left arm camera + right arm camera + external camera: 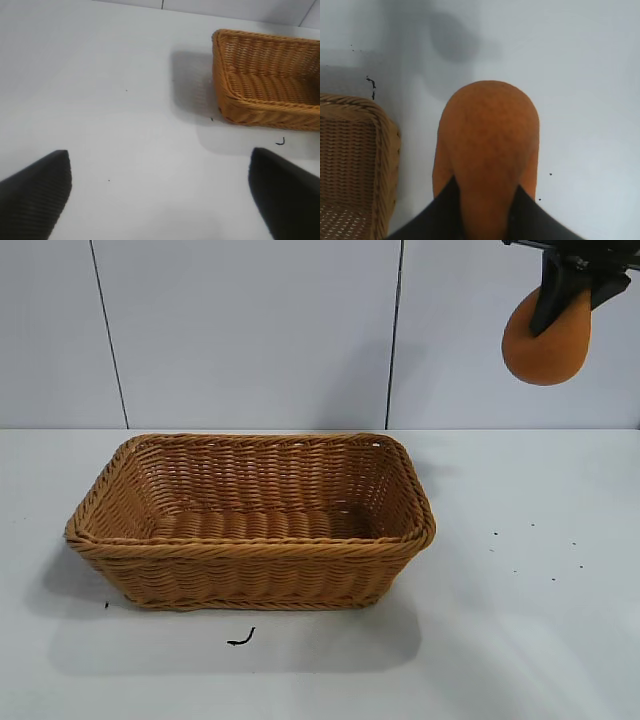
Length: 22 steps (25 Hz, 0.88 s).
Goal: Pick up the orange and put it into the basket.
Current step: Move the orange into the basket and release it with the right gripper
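I should set the orange on the basket's bottom behind the middle of its front side (pixel 268 523) with my right gripper.
My right gripper (pixel 560 302) is shut on the orange (pixel 546 343) and holds it high in the air at the upper right, to the right of the basket (pixel 250 545). The orange hangs below the black fingers with its wide rounded end down. In the right wrist view the orange (pixel 487 140) fills the middle between the two black fingers, with a corner of the basket (pixel 382 150) beside it below. The tan wicker basket stands empty at the table's centre-left. My left gripper (pixel 160 195) is open and empty above bare table, with the basket (pixel 265 80) off to one side.
A small black curled scrap (pixel 241 638) lies on the white table in front of the basket. A few dark specks (pixel 530 550) dot the table at the right. A panelled white wall stands behind.
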Each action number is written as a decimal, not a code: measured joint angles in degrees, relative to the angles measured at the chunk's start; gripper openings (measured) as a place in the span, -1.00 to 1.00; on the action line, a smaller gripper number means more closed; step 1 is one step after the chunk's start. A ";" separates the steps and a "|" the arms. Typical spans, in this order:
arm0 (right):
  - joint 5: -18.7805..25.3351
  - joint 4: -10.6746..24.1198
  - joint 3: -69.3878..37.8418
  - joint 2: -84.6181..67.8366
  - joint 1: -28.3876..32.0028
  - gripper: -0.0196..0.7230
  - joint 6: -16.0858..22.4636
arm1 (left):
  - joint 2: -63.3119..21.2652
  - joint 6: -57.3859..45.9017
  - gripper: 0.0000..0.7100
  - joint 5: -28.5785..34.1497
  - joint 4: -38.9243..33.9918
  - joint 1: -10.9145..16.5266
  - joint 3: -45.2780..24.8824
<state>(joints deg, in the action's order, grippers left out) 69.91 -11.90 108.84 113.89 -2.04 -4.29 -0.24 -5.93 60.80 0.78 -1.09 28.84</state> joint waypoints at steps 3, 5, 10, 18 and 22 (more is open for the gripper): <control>0.06 -3.28 0.00 0.00 -0.82 -0.68 0.04 | 0.00 0.00 0.95 0.00 0.00 0.00 0.00; 0.06 -4.79 0.00 0.00 -2.69 -0.68 0.04 | 0.00 0.00 0.95 0.00 0.00 0.00 0.00; -0.08 -5.82 0.00 0.00 -10.79 -0.68 0.04 | 0.00 0.00 0.95 0.00 0.00 0.00 0.00; -7.50 -1.56 0.00 0.11 -26.09 -0.68 0.04 | 0.00 0.00 0.95 0.00 0.00 0.00 0.00; -11.37 1.66 0.00 1.48 -30.99 -0.68 0.04 | 0.00 0.00 0.95 0.00 0.00 0.00 0.00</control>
<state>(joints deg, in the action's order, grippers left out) 58.54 -10.25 108.84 115.37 -33.03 -4.26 -0.24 -5.93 60.80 0.78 -1.09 28.84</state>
